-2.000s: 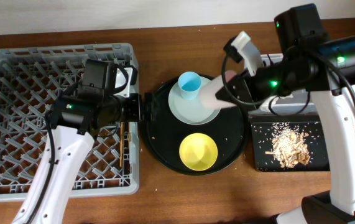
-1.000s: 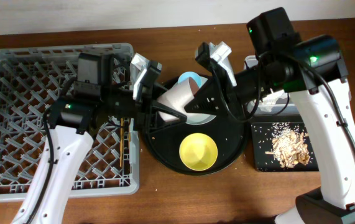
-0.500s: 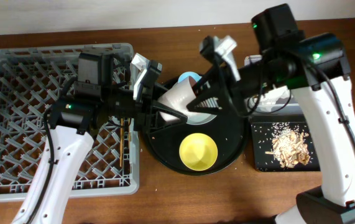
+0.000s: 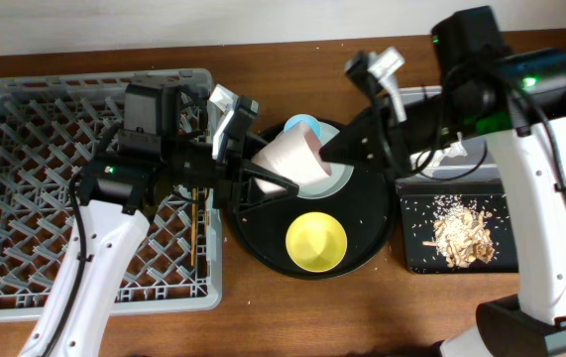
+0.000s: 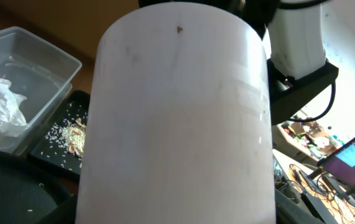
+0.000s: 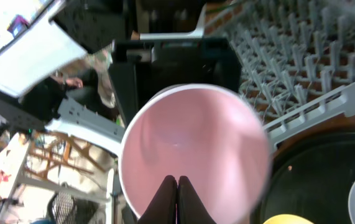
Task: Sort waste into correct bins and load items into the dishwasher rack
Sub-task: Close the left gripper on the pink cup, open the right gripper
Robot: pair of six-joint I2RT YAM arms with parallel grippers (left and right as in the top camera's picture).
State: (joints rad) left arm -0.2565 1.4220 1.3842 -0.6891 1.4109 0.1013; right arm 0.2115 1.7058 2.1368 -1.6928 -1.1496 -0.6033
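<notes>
My left gripper will release the pink cup in the dishwasher rack (image 4: 192,151), setting it free by the far end of the chopsticks. The pink cup now hangs over the round tray's edge.
The pink cup (image 4: 290,159) hangs on its side over the round black tray's left edge, and my left gripper (image 4: 253,164) is shut on its base. In the left wrist view the cup (image 5: 177,118) fills the frame and hides the fingers. My right gripper (image 4: 330,151) is shut and empty, just right of the cup's mouth. Its closed tips (image 6: 177,186) point into the cup's pink inside (image 6: 193,149). The blue cup (image 4: 302,124) stands on the plate (image 4: 340,177). The yellow bowl (image 4: 316,241) sits on the round tray. Chopsticks (image 4: 195,228) lie in the dishwasher rack (image 4: 25,198).
The round black tray (image 4: 367,223) lies between the rack and the bins. The clear tub (image 4: 431,97) holds the white napkin (image 4: 446,154). The black rectangular tray (image 4: 416,248) in front of it holds beige scraps (image 4: 461,233). Both also show in the left wrist view: tub (image 5: 37,59), scraps (image 5: 71,134).
My right gripper has let go of the pink cup, shut its fingers and drawn back to the right. The left gripper has moved up and taken the cup.
</notes>
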